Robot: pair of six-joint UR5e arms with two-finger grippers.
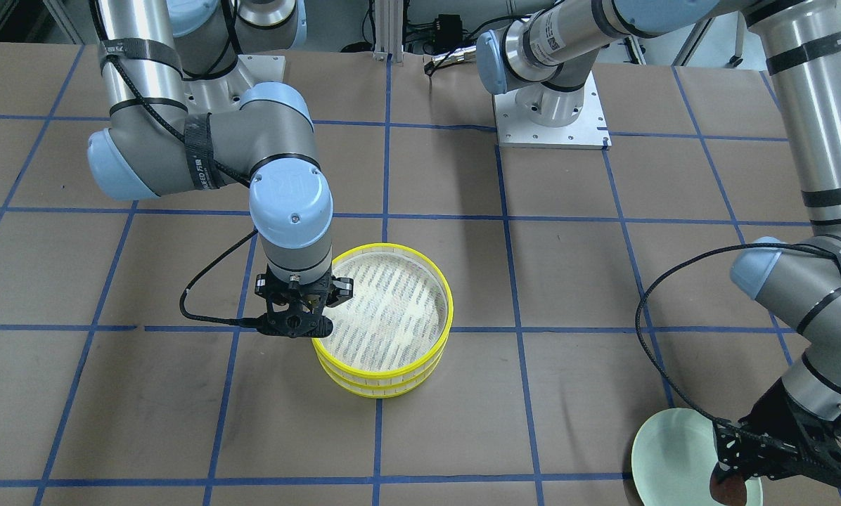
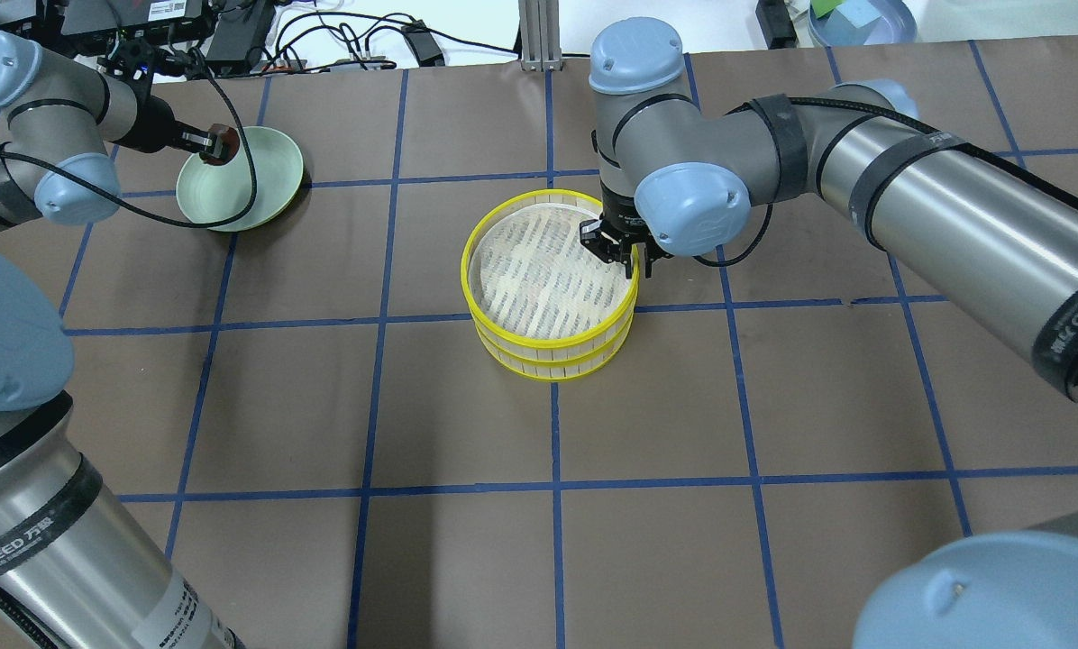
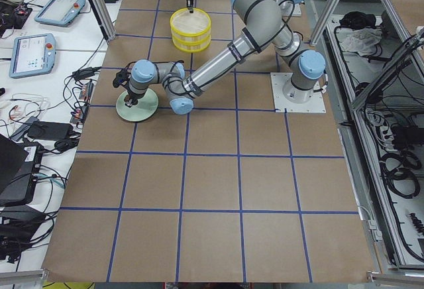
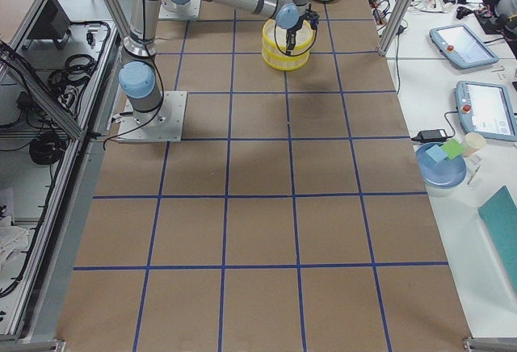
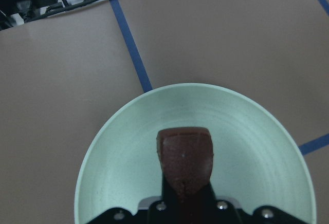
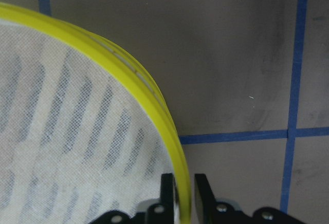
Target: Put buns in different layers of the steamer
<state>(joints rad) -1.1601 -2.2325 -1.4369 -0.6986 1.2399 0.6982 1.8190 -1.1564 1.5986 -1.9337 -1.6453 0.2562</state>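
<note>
My left gripper is going to release the dark reddish-brown bun on the middle of the top tray's white striped cloth liner point(image 1: 385, 308).
Two steamer trays with yellow rims stand stacked mid-table, the top tray point(image 1: 451, 302) on the lower tray point(image 1: 378, 388). The top tray's white striped cloth liner is bare. My right gripper point(image 2: 634, 268) is open around the top tray's rim point(image 6: 154, 98), one finger inside and one outside. My left gripper point(image 2: 217, 147) is shut on the dark reddish-brown bun point(image 5: 185, 157) and holds it over the pale green plate point(image 5: 128, 147). The bun also shows in the front view point(image 1: 728, 490). The cream-white bun is out of view, and the lower tray's inside is hidden.
The pale green plate point(image 2: 255, 194) lies near the table's far left corner in the overhead view, with nothing else on it. A black cable point(image 1: 645, 337) loops from the left wrist. Brown table with blue tape grid point(image 2: 548, 487) surrounds the stack.
</note>
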